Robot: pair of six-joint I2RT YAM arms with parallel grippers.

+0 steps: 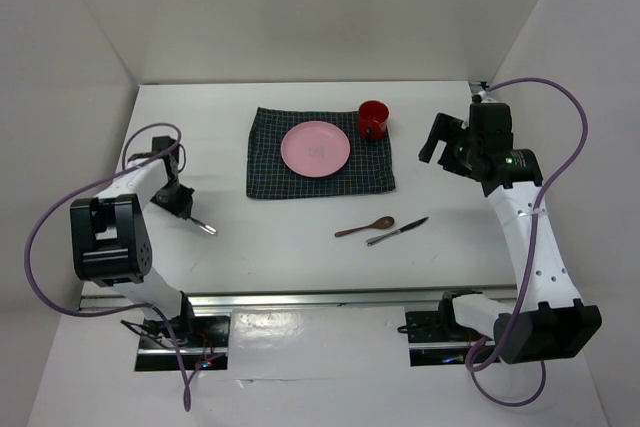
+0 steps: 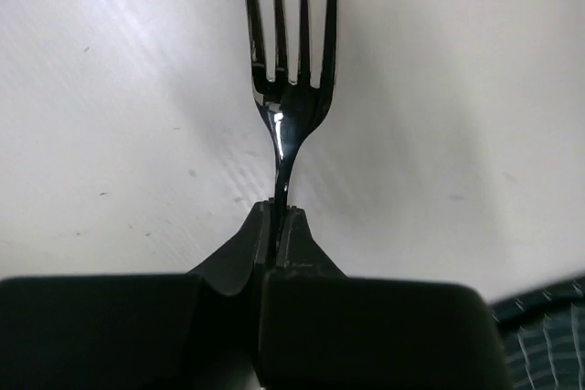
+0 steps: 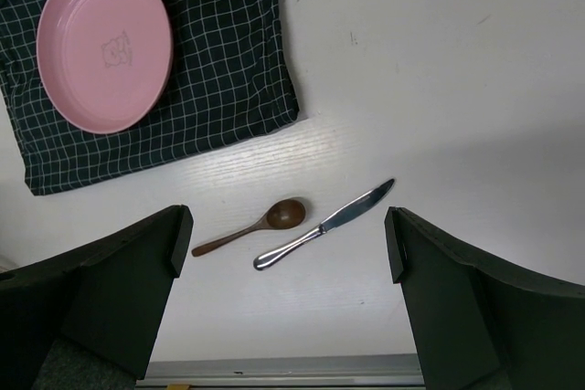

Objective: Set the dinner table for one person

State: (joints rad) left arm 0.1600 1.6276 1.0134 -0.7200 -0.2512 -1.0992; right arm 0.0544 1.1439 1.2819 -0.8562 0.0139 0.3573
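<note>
Next, my left gripper sets the metal fork down and lets go of it on the placemat (image 1: 270,159) beside the pink plate, opposite the red mug.
My left gripper (image 1: 183,209) is shut on a metal fork (image 2: 291,61) by its handle, low over the white dinner table (image 1: 270,237) at the left; the tines (image 1: 206,229) point toward the table's middle. My right gripper (image 1: 437,142) is open and empty, held high right of the placemat. A pink plate (image 1: 316,147) and a red mug (image 1: 373,119) sit on a dark checked placemat (image 1: 270,172). A wooden spoon (image 3: 251,227) and a metal knife (image 3: 324,224) lie side by side on the table below the placemat, between my right fingers (image 3: 155,253) in the wrist view.
White walls enclose the table at the back and sides. A metal rail (image 1: 320,297) runs along the near edge, with both arm bases in front of it. Purple cables loop from each arm.
</note>
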